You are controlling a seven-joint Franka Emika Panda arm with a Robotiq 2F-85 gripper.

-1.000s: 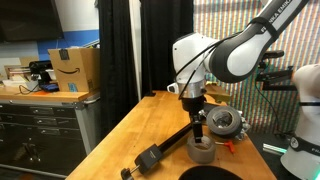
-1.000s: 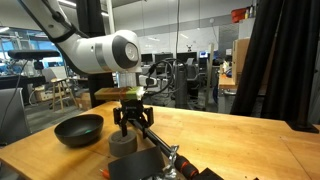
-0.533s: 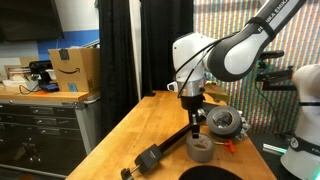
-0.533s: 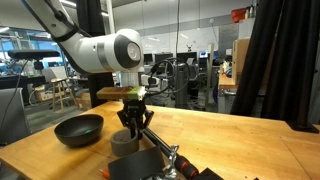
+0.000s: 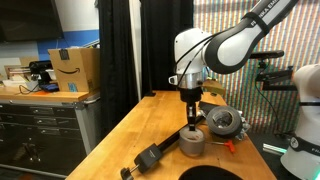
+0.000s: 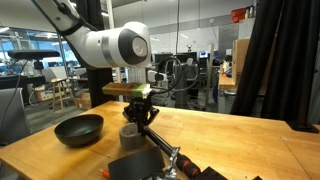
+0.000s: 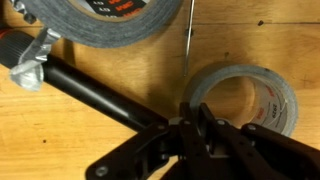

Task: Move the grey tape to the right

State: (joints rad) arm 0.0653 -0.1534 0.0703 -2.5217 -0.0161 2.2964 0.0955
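Next, I let go of the grey tape on the bare wood across the black bar tool (image 5: pixel 171 111), toward the far end of the table.
The grey tape (image 5: pixel 191 143) (image 6: pixel 134 131) is a dull grey roll with a wide hole, just above the wooden table (image 5: pixel 150 115). In the wrist view the grey tape (image 7: pixel 283 98) lies at the right, with wood showing through its hole. My gripper (image 7: pixel 195 128) is shut on the roll's near-left wall, one finger inside the hole and one outside. In both exterior views the gripper (image 5: pixel 190 124) (image 6: pixel 140 113) points straight down onto the roll. The roll's underside no longer touches the table.
A long black bar tool (image 5: pixel 160 150) (image 7: pixel 95 95) lies diagonally right beside the tape. A bulky round grey-and-black roll of tape (image 5: pixel 222 121) (image 7: pixel 100 22) sits close behind. A black bowl (image 6: pixel 78 128) stands near the table's front edge. A cardboard box (image 5: pixel 75 68) rests on a side counter.
The jaws have closed from wide open onto the tape's wall. Gripper and tape have then shifted together, slightly upward and sideways toward the bar tool.
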